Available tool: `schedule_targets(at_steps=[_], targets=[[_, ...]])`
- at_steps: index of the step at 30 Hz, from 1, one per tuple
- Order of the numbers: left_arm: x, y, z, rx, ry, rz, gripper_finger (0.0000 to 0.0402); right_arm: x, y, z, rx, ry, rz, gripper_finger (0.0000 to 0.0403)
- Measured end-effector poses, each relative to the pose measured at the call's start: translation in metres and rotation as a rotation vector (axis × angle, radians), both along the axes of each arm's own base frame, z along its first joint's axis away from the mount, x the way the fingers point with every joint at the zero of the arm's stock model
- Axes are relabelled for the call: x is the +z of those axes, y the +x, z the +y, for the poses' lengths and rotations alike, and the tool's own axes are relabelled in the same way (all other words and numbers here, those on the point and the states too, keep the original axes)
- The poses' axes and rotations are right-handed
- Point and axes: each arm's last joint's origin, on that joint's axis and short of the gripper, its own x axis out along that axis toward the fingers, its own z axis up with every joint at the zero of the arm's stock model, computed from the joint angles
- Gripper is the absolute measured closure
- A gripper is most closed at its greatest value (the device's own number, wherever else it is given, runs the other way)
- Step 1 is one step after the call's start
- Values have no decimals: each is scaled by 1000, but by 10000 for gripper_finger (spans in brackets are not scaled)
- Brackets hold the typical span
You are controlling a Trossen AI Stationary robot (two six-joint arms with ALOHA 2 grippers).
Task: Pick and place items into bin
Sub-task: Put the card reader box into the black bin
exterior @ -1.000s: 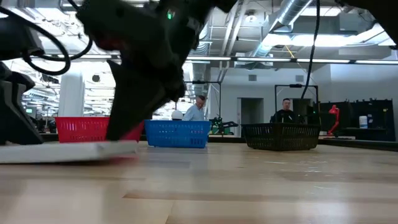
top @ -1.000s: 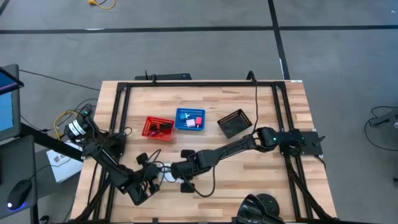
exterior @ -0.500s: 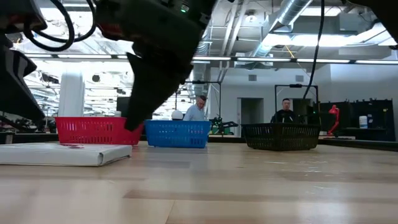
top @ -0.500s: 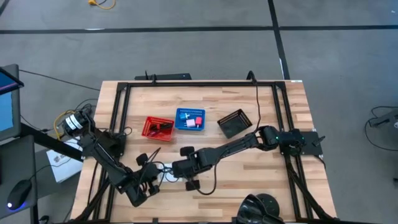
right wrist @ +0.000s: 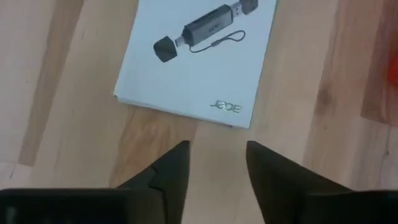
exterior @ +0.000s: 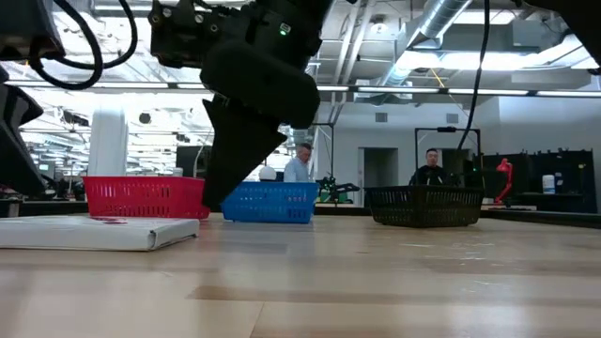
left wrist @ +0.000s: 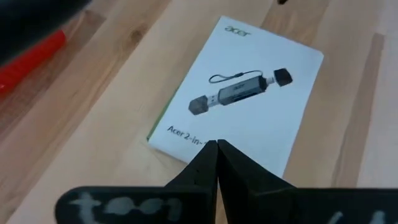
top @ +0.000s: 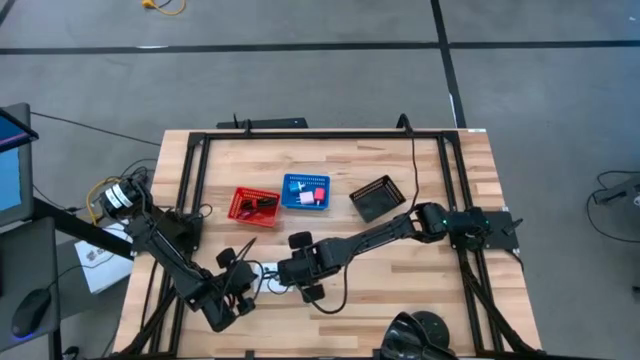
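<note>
The packet is lying flat and is wider than my right gripper's open fingers, so my right gripper needs to pinch the packet's thin edge [right wrist: 180,114] before it carries it to the black basket.
A white card packet [top: 268,277] printed with a black pen-like shape lies flat on the wooden table near its front left, also seen in the low view [exterior: 94,233]. My right gripper [right wrist: 216,152] hangs open just right of the packet [right wrist: 199,56], above the table and clear of it. My left gripper [left wrist: 216,148] is shut, with its tips at the packet's [left wrist: 242,93] left edge. The red basket [top: 255,205] holds black cables. The blue basket [top: 305,192] holds pink and blue cubes. My left gripper's shut fingertips [left wrist: 211,155] stand over the packet's edge nearest that arm [left wrist: 186,149], slanting down from the table's left. Whether they touch the card I cannot tell. The packet lies flat on the table.
A black perforated basket [top: 378,198] stands right of the blue one at mid-table. Black frame rails [top: 190,180] run along the table's left, right and far sides. People stand in the room beyond the far edge [exterior: 432,169]. Bare wood lies to the front right.
My right gripper has opened, let go of the packet's right end and risen, drawing back a little toward the table's far right. The packet, first tipped up at that end, now lies flat on the table.
</note>
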Motion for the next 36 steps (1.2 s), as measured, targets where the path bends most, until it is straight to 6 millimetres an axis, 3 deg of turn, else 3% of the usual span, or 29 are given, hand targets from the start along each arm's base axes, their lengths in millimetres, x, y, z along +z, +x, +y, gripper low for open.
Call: schedule_targets(at_steps=[11,17,30,36], targets=[[-25,0,-1,34,13,7,401,1,-4,21,304,-115,-12,169],[-35,2,-2,52,46,-4,401,1,-3,23,402,-159,-23,168],[-36,2,-2,47,47,-5,401,9,17,9,300,-100,-198,170],[-37,2,-2,51,51,-18,401,13,22,8,354,-140,-261,175]])
